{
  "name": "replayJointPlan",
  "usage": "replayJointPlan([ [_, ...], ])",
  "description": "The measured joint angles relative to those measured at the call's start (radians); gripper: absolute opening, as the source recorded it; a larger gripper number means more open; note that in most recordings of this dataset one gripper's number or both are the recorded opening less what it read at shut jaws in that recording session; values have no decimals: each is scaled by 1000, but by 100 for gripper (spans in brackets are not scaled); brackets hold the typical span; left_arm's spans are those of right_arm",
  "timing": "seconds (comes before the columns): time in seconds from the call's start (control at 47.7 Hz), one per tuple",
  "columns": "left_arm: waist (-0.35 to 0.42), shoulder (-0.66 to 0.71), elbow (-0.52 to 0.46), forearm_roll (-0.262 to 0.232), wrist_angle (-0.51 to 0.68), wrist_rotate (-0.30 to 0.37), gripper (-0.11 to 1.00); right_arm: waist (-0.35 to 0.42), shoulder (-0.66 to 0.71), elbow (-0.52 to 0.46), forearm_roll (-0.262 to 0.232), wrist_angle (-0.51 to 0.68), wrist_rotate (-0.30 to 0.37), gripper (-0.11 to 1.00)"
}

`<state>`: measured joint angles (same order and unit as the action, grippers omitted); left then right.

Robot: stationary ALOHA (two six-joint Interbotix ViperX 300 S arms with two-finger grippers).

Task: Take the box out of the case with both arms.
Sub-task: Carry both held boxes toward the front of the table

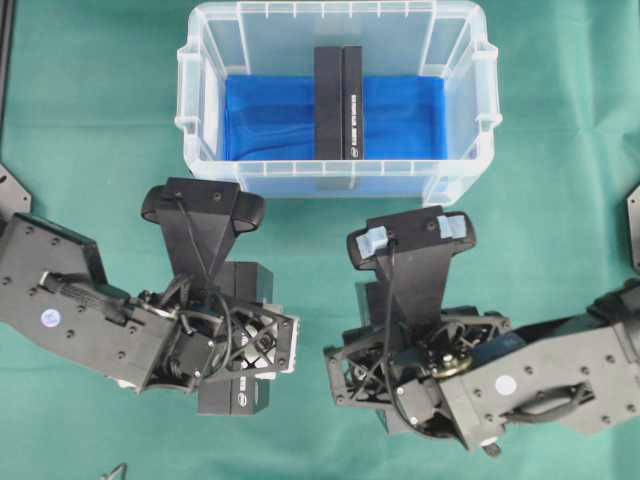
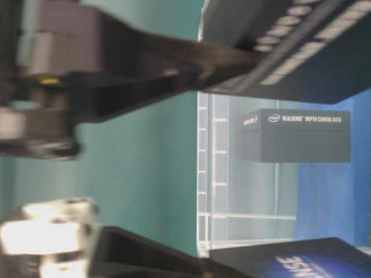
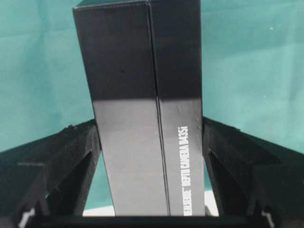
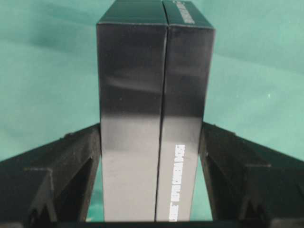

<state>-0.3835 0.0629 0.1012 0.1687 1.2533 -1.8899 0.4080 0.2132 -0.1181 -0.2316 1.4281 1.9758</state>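
Next, my left gripper lays its black box on the green cloth [image 1: 270,348] in front of the case, near my right gripper.
The case [image 1: 200,150], a clear plastic bin with a blue liner, stands at the back of the green table. One black box [image 1: 338,102] stands on edge in its middle, also seen through the case wall [image 2: 232,191] as the box [image 2: 293,136]. My left gripper [image 3: 149,123] is in front of the case, shut on a second black box [image 3: 137,142], whose ends show under the arm [image 1: 240,285]. My right gripper [image 4: 150,126] is shut on a third black box [image 4: 142,152], which the arm mostly hides from overhead.
Both arms fill the table's front half, left [image 1: 90,300] and right [image 1: 540,380], each with its wrist camera mount close to the case's front wall. Green cloth [image 1: 90,120] lies open on both sides of the case.
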Motion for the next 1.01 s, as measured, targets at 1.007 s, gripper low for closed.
replayJointPlan([
  [1.007,26,35,133,-32,-281,107,84,-32,0,189,-21,-229,6,65],
])
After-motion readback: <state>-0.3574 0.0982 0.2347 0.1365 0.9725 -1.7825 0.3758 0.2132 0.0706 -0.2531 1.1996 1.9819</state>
